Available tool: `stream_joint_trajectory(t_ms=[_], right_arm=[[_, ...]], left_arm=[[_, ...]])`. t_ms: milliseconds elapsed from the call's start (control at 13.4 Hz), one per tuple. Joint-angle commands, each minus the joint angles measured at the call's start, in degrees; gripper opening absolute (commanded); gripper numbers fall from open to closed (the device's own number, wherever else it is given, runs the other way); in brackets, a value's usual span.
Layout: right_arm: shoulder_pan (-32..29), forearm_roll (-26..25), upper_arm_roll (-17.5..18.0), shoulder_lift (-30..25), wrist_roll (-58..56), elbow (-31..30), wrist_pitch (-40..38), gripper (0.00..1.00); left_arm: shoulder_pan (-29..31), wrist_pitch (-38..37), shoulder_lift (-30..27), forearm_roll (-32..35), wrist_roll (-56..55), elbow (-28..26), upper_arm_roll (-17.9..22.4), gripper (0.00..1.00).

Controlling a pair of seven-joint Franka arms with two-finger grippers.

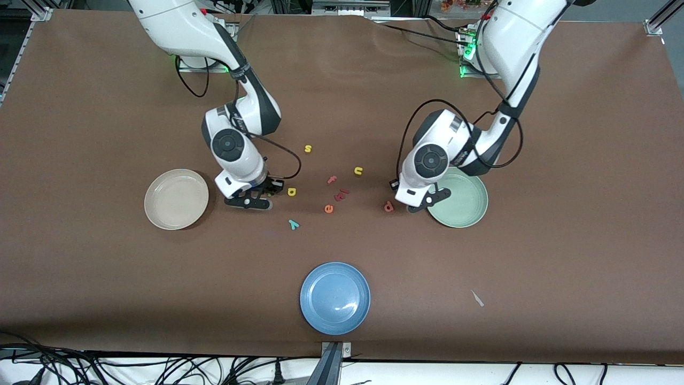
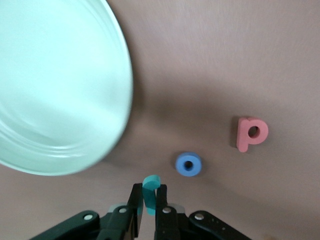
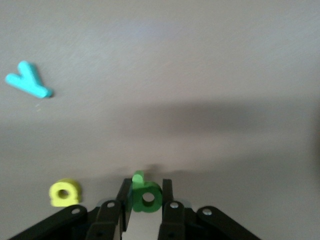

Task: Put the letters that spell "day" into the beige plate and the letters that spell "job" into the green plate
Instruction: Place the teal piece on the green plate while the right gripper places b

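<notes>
The robot's right gripper needs to release the green d, now held between its fingers near a yellow letter, near the middle of the beige plate (image 1: 181, 198).
My left gripper (image 2: 148, 189) is shut on the teal j (image 2: 150, 184), which stands upright between its fingers. It is low over the table at the green plate's (image 2: 60, 85) edge (image 1: 458, 197). The blue o (image 2: 188, 164) and the salmon p (image 2: 251, 132) lie on the table close by; the p (image 1: 388, 206) also shows in the front view. My right gripper (image 3: 145, 184) is shut on the green b (image 3: 140, 197), down at the table beside the beige plate (image 1: 176, 199). The yellow a (image 3: 64, 192) (image 1: 291, 191) lies next to it. The teal y (image 3: 28, 80) (image 1: 293, 224) lies nearer the front camera.
Between the two grippers lie a yellow s (image 1: 308, 148), a yellow u (image 1: 358, 171), a salmon f (image 1: 332, 179), an orange e (image 1: 328, 208) and another reddish letter (image 1: 341, 194). A blue plate (image 1: 335, 298) stands near the table's front edge, with a white scrap (image 1: 477, 298) beside it.
</notes>
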Motion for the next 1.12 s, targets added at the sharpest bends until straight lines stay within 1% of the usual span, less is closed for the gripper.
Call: stream_joint_trajectory(t_ms=[0, 74, 223, 298, 521, 670, 745, 819, 894, 968, 1043], right_arm=[[-0.7, 1.4, -4.6, -4.8, -9.5, -1.6, -5.9, 0.0], [-0.7, 1.5, -6.0, -6.0, -11.8, -1.9, -8.0, 0.0], [-0.7, 1.5, -8.7, -6.9, -13.3, -3.4, -8.9, 0.0], [-0.7, 1.5, -10.1, -7.0, -14.7, -3.9, -8.8, 0.0], [-1.6, 1.5, -14.3, -5.6, -20.6, -3.9, -8.7, 0.0], [-5.6, 1.5, -14.4, -4.6, -27.1, -3.5, -8.2, 0.0], [-7.0, 1.7, -14.3, -4.2, -29.5, -3.2, -8.2, 0.23], [-7.6, 2.5, -14.3, -3.5, -30.0, -2.6, -8.2, 0.86], [-7.4, 4.2, -14.1, -3.2, -30.2, -2.0, -8.7, 1.0], [-7.0, 6.0, -13.8, -3.2, -29.5, -1.8, -8.7, 1.0], [-6.1, 8.0, -13.6, -3.3, -29.5, -1.7, -8.8, 1.0]], left_arm=[[3.7, -2.9, -2.5, 2.0, 7.1, 0.2, -0.1, 0.0], [4.9, -2.8, -2.4, 3.6, 10.3, 0.2, -0.1, 0.0], [6.2, -2.3, -1.9, 11.0, 10.9, 0.2, -0.2, 0.0], [6.9, -2.2, -1.2, 12.3, 11.6, 0.1, -0.2, 0.0], [7.6, -2.0, 1.0, 12.0, 11.5, -0.1, -0.2, 0.0], [7.6, -1.6, 2.3, 11.7, 11.4, -0.1, -0.2, 0.0], [7.5, -1.6, 2.8, 11.6, 11.3, -0.1, -0.3, 0.0], [7.4, -1.6, 3.6, 11.4, 10.7, -0.2, -0.6, 0.0], [6.9, -1.6, 4.2, 11.4, 10.6, -0.1, -0.6, 0.0], [7.3, -1.6, 4.2, 11.4, 10.6, -0.1, -0.6, 0.0], [7.4, -1.6, 4.2, 11.4, 10.6, -0.1, -0.6, 0.19]])
